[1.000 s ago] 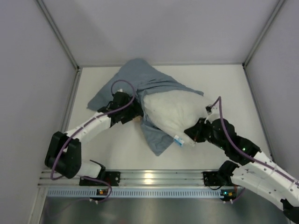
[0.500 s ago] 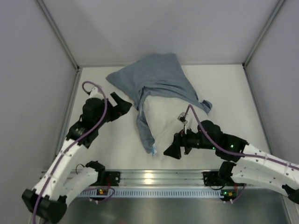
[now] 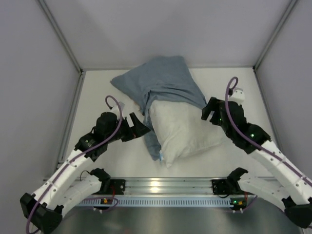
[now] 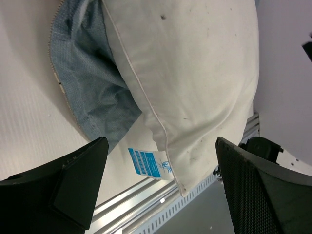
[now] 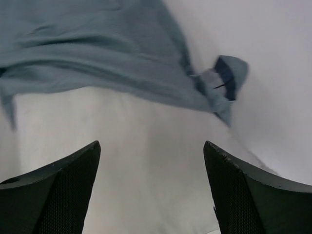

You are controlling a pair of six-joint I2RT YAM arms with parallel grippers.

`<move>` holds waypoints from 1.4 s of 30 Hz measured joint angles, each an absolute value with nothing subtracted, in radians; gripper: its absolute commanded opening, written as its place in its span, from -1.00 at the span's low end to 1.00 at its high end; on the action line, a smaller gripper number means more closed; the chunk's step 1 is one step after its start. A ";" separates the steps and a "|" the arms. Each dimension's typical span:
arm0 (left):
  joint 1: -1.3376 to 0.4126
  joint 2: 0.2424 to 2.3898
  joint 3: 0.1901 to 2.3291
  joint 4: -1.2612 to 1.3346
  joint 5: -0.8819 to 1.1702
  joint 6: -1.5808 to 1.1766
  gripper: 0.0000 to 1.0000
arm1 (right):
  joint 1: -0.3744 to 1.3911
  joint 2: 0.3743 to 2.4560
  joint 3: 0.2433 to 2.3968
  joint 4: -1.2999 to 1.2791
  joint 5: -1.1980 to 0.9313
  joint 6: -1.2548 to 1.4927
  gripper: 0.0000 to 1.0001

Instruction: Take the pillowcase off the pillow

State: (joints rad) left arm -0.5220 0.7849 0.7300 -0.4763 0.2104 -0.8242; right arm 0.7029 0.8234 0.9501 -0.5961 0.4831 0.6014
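Observation:
Next, my left gripper should go to the white pillow's bare near edge (image 4: 201, 180) and close there, leaving the blue-grey pillowcase for my right gripper.
The white pillow (image 3: 184, 129) lies mid-table, its near half bare. The blue-grey pillowcase (image 3: 161, 80) covers its far end and bunches toward the back. One strip of it trails down the pillow's left side (image 3: 151, 140). My left gripper (image 3: 142, 128) stands open just left of that strip, holding nothing. In the left wrist view the pillow (image 4: 195, 73), the pillowcase (image 4: 92, 87) and a blue label (image 4: 148, 163) lie ahead of the open left gripper (image 4: 161, 142). My right gripper (image 3: 208, 110) hangs open over the pillow's far right corner. Below the right gripper (image 5: 152, 144) are the pillow (image 5: 146, 156) and the pillowcase (image 5: 97, 48).
A metal rail (image 3: 156, 187) runs along the near edge of the table, close to the pillow's front corner. Grey walls close in the table on the left, back and right. White tabletop (image 3: 102, 95) shows left of the cloth.
My right gripper let go of the pillow's near corner, opened, and swung to its far right corner. The left arm came back toward the pillow's left edge. More pillow is bare than a second ago.

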 measured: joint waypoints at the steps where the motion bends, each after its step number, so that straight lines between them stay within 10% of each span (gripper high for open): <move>1: -0.540 0.783 0.730 -0.476 0.208 -0.827 0.88 | 0.636 0.868 0.952 -0.598 0.490 0.599 0.63; 10: -0.612 0.741 0.715 -0.479 0.184 -0.847 0.88 | 0.501 1.109 0.813 -0.533 0.395 0.581 0.53; 25: -0.662 0.724 0.761 -0.497 0.185 -0.839 0.88 | 1.069 1.244 0.735 -0.059 0.113 0.671 0.58; 42: -0.800 0.752 0.673 -0.529 0.145 -0.887 0.70 | 0.961 1.175 0.797 -0.176 0.229 0.482 0.56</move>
State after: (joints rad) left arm -0.7998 0.7517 0.6731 -0.5293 0.1448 -0.8867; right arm 0.9611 1.1751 0.7971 -0.1757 0.2295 0.4820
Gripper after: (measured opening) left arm 0.867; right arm 0.791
